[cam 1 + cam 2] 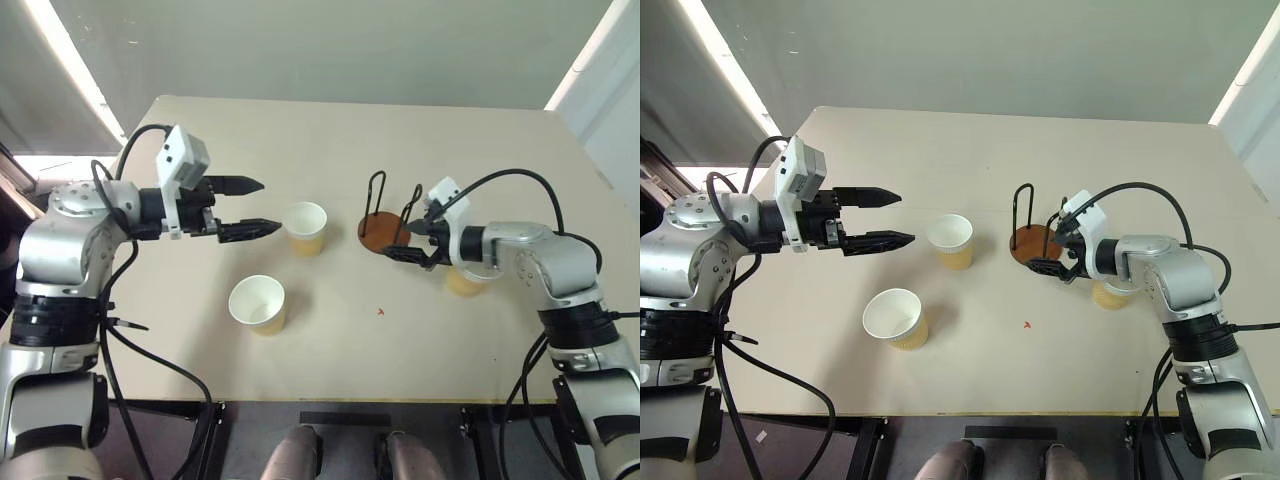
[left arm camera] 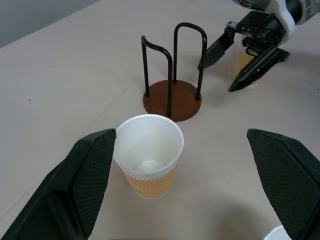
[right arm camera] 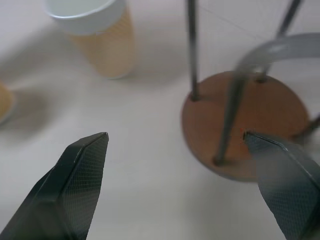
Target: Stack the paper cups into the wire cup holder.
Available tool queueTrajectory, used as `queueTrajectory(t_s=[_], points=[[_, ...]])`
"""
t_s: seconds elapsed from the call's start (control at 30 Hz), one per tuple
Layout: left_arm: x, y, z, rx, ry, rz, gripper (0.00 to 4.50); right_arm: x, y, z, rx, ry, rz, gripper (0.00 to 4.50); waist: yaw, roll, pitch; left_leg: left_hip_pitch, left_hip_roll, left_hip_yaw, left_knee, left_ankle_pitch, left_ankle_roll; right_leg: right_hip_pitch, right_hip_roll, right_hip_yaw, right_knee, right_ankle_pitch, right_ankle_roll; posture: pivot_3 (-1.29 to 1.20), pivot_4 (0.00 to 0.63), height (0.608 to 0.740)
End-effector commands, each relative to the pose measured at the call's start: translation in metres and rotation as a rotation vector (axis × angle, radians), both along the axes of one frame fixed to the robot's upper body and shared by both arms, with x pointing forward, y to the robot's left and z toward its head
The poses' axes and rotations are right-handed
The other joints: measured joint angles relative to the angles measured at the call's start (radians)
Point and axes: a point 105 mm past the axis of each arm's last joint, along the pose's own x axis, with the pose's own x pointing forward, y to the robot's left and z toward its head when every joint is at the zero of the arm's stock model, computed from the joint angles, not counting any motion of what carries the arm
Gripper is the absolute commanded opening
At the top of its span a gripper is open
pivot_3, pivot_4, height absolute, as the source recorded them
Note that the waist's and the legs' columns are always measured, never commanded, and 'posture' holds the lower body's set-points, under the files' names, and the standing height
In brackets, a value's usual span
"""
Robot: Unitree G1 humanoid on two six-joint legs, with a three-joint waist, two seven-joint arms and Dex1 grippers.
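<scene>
Next, I move my left gripper to the near paper cup's rim (image 1: 251, 323) and close it there, on the side toward the front edge of the table.
Three tan paper cups with white insides stand upright on the table. One cup (image 1: 305, 228) is at the middle, one (image 1: 257, 304) nearer the front, and a third (image 1: 465, 282) is partly hidden behind my right wrist. The wire cup holder (image 1: 385, 235), a rust-brown disc with two black loops, stands empty right of the middle cup. My left gripper (image 1: 268, 206) hovers open just left of the middle cup (image 2: 148, 155), pointing at it. My right gripper (image 1: 403, 240) is open at the holder's right edge, low over the base (image 3: 250, 125), with a wire of the right loop between its fingers.
The beige table (image 1: 330, 140) has bare surface at the back and at the front right. Its front edge runs close below the near cup. A small red mark (image 1: 380, 312) lies on the tabletop in front of the holder.
</scene>
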Motion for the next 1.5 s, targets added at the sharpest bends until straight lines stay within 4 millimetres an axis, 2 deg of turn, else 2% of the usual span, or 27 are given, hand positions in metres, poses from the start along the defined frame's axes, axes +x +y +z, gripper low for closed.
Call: queueTrajectory(t_s=[0.03,0.2,0.37,0.5,0.6,0.93,0.97,1.1,1.3,1.5], points=[[-0.006,0.002,0.014,-0.009,-0.063,-0.009,4.5,0.005,-0.005,0.016,-0.025,-0.068,-0.012,4.47,0.0,0.0,0.0,0.0,0.0,0.0,0.0,0.0,0.0,0.0,0.0,0.0,0.0,0.0,0.0,0.0,0.15,0.74],[-0.006,0.002,0.013,-0.012,-0.063,-0.005,4.5,0.01,-0.008,0.026,-0.007,-0.09,-0.037,4.47,-0.001,0.0,0.0,0.0,0.0,0.0,0.0,0.0,0.0,0.0,0.0,0.0,0.0,0.0,0.0,0.0,0.15,0.74],[-0.004,0.001,0.013,-0.013,-0.063,-0.005,4.5,0.006,0.011,0.042,0.104,-0.095,-0.003,4.47,-0.002,0.0,0.0,0.0,0.0,0.0,0.0,0.0,0.0,0.0,0.0,0.0,0.0,0.0,0.0,0.0,0.15,0.74],[-0.003,0.001,0.012,-0.009,-0.063,-0.006,4.5,0.006,0.017,0.043,0.124,-0.091,-0.007,4.47,0.0,0.0,0.0,0.0,0.0,0.0,0.0,0.0,0.0,0.0,0.0,0.0,0.0,0.0,0.0,0.0,0.15,0.74],[-0.002,0.001,0.012,-0.007,-0.064,-0.005,4.5,0.007,0.02,0.042,0.134,-0.084,-0.012,3.87,0.0,0.0,0.0,0.0,0.0,0.0,0.0,0.0,0.0,0.0,0.0,0.0,0.0,0.0,0.0,0.0,0.15,0.74],[-0.007,-0.003,0.016,-0.002,-0.058,-0.03,4.5,0.01,0.013,0.041,0.134,-0.098,-0.036,0.23,-0.001,0.0,0.0,0.0,0.0,0.0,0.0,0.0,0.0,0.0,0.0,0.0,0.0,0.0,0.0,0.0,0.15,0.74],[-0.008,-0.003,0.016,0.005,-0.052,-0.037,4.5,0.01,0.012,0.043,0.134,-0.107,-0.031,0.04,-0.001,0.0,0.0,0.0,0.0,0.0,0.0,0.0,0.0,0.0,0.0,0.0,0.0,0.0,0.0,0.0,0.15,0.74],[-0.021,-0.009,0.014,0.044,0.001,-0.125,4.5,-0.013,0.016,0.051,0.107,-0.17,0.126,0.04,0.001,0.0,0.0,-0.001,0.0,-0.001,0.0,0.0,0.0,0.0,0.0,0.0,-0.001,0.0,0.0,0.0,0.15,0.74],[-0.041,-0.023,0.025,0.099,0.016,-0.271,4.5,-0.054,0.017,0.054,0.02,-0.127,0.335,0.04,-0.001,0.0,0.0,-0.002,0.0,0.0,0.0,0.0,0.0,-0.001,0.0,0.0,-0.001,0.0,0.0,0.0,0.15,0.74],[-0.055,-0.04,0.029,0.128,0.038,-0.395,4.5,-0.084,0.016,0.045,-0.068,-0.074,0.458,0.04,-0.002,0.0,0.0,-0.002,0.0,0.0,0.0,0.0,0.0,0.0,0.0,0.0,-0.001,0.0,0.0,0.0,0.15,0.74]])
